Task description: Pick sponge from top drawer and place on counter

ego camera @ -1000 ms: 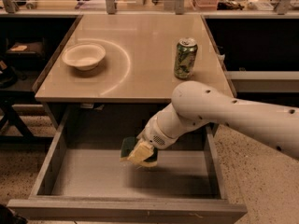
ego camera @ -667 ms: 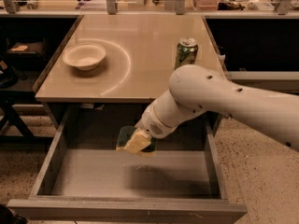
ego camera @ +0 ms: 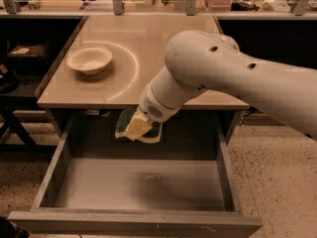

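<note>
Next, I set the sponge on the counter [ego camera: 140, 81] near its front edge, beside the cream bowl.
My gripper [ego camera: 137, 128] is shut on the sponge [ego camera: 126, 123], a dark green and yellow pad, and holds it in the air above the open top drawer [ego camera: 138, 185], just below and in front of the counter's [ego camera: 148, 58] front edge. The drawer is pulled fully out and its grey flat bottom is bare. My large white arm reaches in from the right and hides the right middle of the counter, including the can.
A cream bowl [ego camera: 89, 59] sits on the counter's left, inside a faint white arc. Dark shelving flanks the counter on both sides. A cluttered bench runs along the back. Speckled floor lies right of the drawer.
The gripper has lifted the sponge up out of the drawer, to just under the counter's front edge. The arm has risen and now covers the can.
</note>
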Controlling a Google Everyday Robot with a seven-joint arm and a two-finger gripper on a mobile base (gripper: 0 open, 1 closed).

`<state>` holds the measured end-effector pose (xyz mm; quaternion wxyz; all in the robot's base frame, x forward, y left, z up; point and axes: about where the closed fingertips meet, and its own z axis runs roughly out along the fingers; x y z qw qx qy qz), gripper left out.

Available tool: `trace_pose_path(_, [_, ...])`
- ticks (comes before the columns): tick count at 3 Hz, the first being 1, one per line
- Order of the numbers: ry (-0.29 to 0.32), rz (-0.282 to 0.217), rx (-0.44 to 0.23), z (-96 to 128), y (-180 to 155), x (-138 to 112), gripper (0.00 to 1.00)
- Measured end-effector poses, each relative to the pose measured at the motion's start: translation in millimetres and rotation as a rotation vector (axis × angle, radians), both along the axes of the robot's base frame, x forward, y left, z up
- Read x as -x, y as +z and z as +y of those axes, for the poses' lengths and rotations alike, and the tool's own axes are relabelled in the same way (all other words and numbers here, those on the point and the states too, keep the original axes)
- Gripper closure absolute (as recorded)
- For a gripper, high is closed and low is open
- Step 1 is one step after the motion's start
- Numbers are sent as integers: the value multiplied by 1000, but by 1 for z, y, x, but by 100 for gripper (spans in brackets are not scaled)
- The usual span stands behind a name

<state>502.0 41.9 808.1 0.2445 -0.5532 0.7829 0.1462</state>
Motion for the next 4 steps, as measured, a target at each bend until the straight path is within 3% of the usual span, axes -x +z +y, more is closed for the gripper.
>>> trace_pose_path(2, [-16,-58,59,9,26,-49,100])
trace_pose_path(4, [-47,-58,100,14,20,-104,100])
